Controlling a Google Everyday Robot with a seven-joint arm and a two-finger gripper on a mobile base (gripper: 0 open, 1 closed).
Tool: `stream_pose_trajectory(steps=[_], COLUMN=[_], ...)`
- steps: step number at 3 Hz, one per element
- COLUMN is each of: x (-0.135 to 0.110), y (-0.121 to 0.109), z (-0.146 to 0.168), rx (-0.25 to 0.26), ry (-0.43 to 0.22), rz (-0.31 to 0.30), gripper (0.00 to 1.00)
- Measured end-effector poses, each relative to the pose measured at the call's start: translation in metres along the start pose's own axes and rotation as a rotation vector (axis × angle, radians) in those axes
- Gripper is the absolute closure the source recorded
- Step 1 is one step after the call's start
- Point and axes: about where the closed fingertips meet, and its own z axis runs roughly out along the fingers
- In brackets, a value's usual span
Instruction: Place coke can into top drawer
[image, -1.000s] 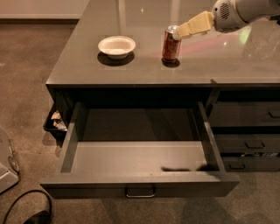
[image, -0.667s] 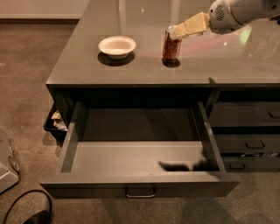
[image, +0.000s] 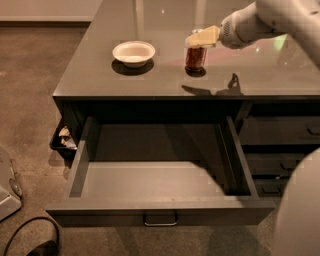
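Observation:
The coke can has a silver lid. Next, my gripper closes around the upper part of the coke can (image: 194, 48), just below that lid.
The coke can (image: 195, 56) is a small red can standing upright on the dark countertop (image: 150, 82), right of centre. My gripper (image: 202, 38) reaches in from the upper right and sits at the can's top, covering its silver lid. The top drawer (image: 150, 181) is pulled wide open below the counter's front edge. Its lighter grey floor holds nothing, and its small metal handle (image: 160, 219) is at front centre. The can is behind and above the drawer's right half.
A white bowl (image: 133, 52) stands on the counter left of the can. Narrower stacked dark drawers (image: 280, 135) are to the right of the open drawer. A black bin (image: 62, 141) sits left under the counter. A cable (image: 30, 236) lies on the floor. My own body (image: 300, 210) fills the lower right.
My gripper has moved left and down from beside the can onto its top. The arm's shadow is still on the right part of the drawer floor and now also falls on the counter's front edge.

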Motion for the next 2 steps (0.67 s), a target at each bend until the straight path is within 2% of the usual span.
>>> stream_pose_trajectory(steps=[1,2], x=[-0.01,-0.025], y=[-0.016,-0.014], z=[0.027,0.042], rx=[0.064,0.065], ry=[-0.065,-0.126], rz=[0.069,0.104], gripper=[0.0,0.0])
